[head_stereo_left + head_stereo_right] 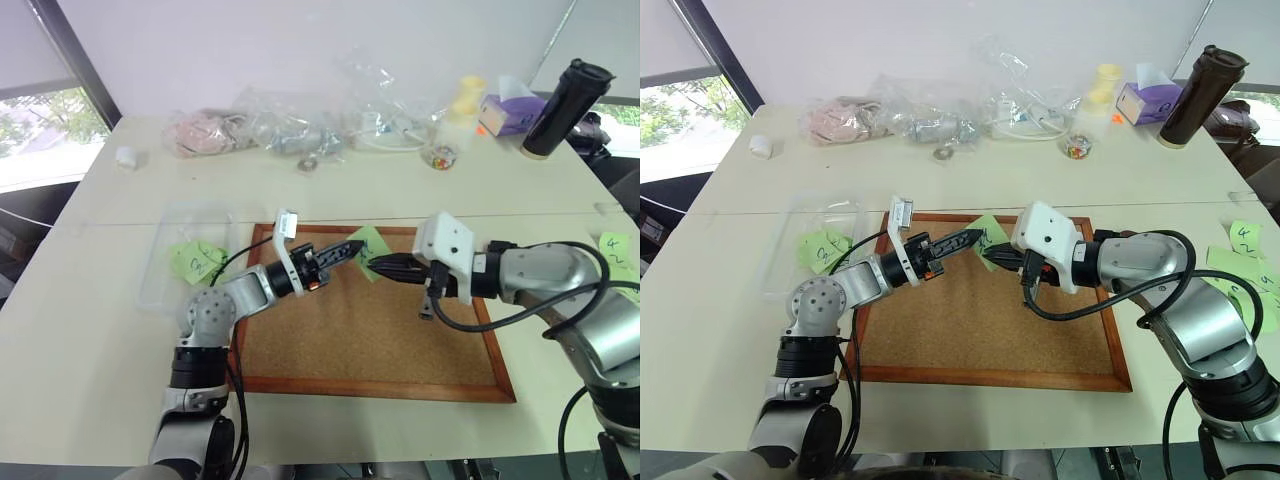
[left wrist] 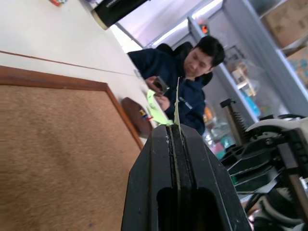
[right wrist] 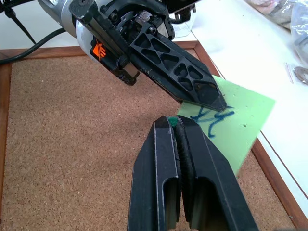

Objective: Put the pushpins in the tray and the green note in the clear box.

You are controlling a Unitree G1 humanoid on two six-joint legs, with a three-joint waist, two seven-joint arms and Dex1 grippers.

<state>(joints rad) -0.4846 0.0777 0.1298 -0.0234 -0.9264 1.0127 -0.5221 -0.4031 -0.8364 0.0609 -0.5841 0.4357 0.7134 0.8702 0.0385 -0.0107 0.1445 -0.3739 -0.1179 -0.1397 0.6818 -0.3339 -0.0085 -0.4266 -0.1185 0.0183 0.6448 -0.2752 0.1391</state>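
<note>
Next, my right gripper releases the green pushpin in the brown tray [image 1: 508, 259], toward the side that faces the cork board.
My left gripper [image 1: 355, 249] is shut on the edge of the green note [image 3: 236, 120], a light green square with dark handwriting, held over the far side of the cork board [image 1: 350, 330]. In the left wrist view the note's thin edge rises from between the fingers [image 2: 168, 159]. My right gripper [image 3: 174, 122] is shut just beside the note, with a green pushpin [image 3: 170, 120] pinched at its tips. The left gripper [image 3: 216, 101] nearly meets it tip to tip. The tray [image 2: 131, 109], a dark brown oval dish, lies past the board's right edge with small coloured pins in it. The clear box [image 1: 170, 225] lies left of the board.
Another green note [image 1: 197, 262] lies in the clear box. Clear plastic bags [image 1: 290, 125], a small jar [image 1: 440, 155], a purple tissue box [image 1: 510, 112] and a dark bottle [image 1: 565, 105] line the table's back. More green notes [image 1: 1245, 238] lie at the right edge. A person [image 2: 183, 72] sits beyond.
</note>
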